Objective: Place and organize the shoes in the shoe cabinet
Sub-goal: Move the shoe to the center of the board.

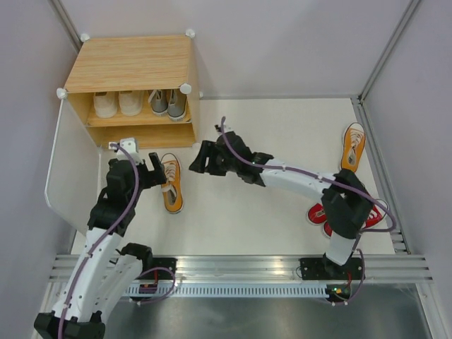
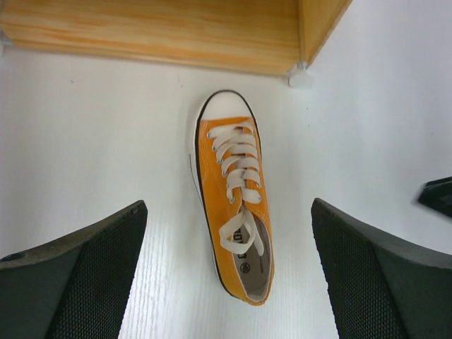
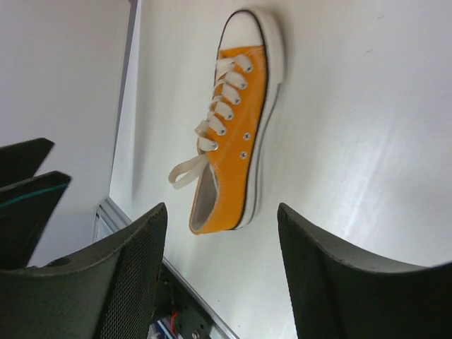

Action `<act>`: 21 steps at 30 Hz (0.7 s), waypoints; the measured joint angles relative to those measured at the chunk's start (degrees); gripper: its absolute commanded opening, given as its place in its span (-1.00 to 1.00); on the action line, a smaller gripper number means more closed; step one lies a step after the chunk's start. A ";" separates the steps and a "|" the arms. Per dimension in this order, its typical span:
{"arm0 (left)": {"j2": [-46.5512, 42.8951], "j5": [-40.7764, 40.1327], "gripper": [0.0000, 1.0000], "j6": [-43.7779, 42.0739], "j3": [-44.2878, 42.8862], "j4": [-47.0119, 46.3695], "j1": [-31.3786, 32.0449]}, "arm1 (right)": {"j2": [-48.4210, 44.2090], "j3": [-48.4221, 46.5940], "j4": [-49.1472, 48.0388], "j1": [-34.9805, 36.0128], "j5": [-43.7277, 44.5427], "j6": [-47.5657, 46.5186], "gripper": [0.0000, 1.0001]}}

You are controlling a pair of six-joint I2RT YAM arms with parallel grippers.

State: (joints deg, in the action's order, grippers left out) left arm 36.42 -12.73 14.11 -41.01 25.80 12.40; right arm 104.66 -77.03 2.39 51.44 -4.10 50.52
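Note:
The orange shoe is in front of the cabinet. Next, my left gripper closes on the sides of the shoe's opening (image 1: 172, 195) (image 2: 247, 260), behind its laces.
The light-wood shoe cabinet (image 1: 131, 62) stands at the back left with its white door (image 1: 60, 166) swung open. A cream pair (image 1: 117, 103) and a grey pair (image 1: 169, 103) sit on its upper shelf. One orange shoe (image 1: 171, 183) lies on the table in front of the cabinet, toe toward it. My left gripper (image 1: 155, 171) is open just left of it; the shoe (image 2: 236, 205) lies below its fingers (image 2: 78, 282). My right gripper (image 1: 197, 159) is open and empty to the right of this shoe (image 3: 240, 134). The second orange shoe (image 1: 353, 146) lies far right. Red shoes (image 1: 319, 214) are partly hidden under the right arm.
The cabinet's bottom edge (image 2: 176, 32) is close beyond the orange shoe's toe. The left gripper shows at the left edge of the right wrist view (image 3: 28, 183). The metal rail (image 1: 240, 267) runs along the near table edge. Grey walls enclose the table.

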 measured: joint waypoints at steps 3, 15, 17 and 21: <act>4.63 1.66 0.99 0.96 -1.99 3.04 0.00 | -8.79 6.86 -0.33 -4.44 0.35 -1.66 0.37; 7.54 9.40 0.99 10.62 1.62 5.40 0.02 | -31.78 31.01 2.03 -13.18 0.11 -9.53 0.50; 7.26 9.49 0.99 11.98 3.32 5.44 0.02 | -33.57 32.83 1.90 -13.94 -0.79 -10.47 0.50; 10.43 10.14 0.99 14.23 3.65 4.55 0.70 | -34.60 35.01 1.03 -15.72 -3.08 -12.15 0.52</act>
State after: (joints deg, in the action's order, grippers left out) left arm 46.85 -2.59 28.34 -37.36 30.35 13.10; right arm 70.06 -42.02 3.42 35.73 -7.18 38.37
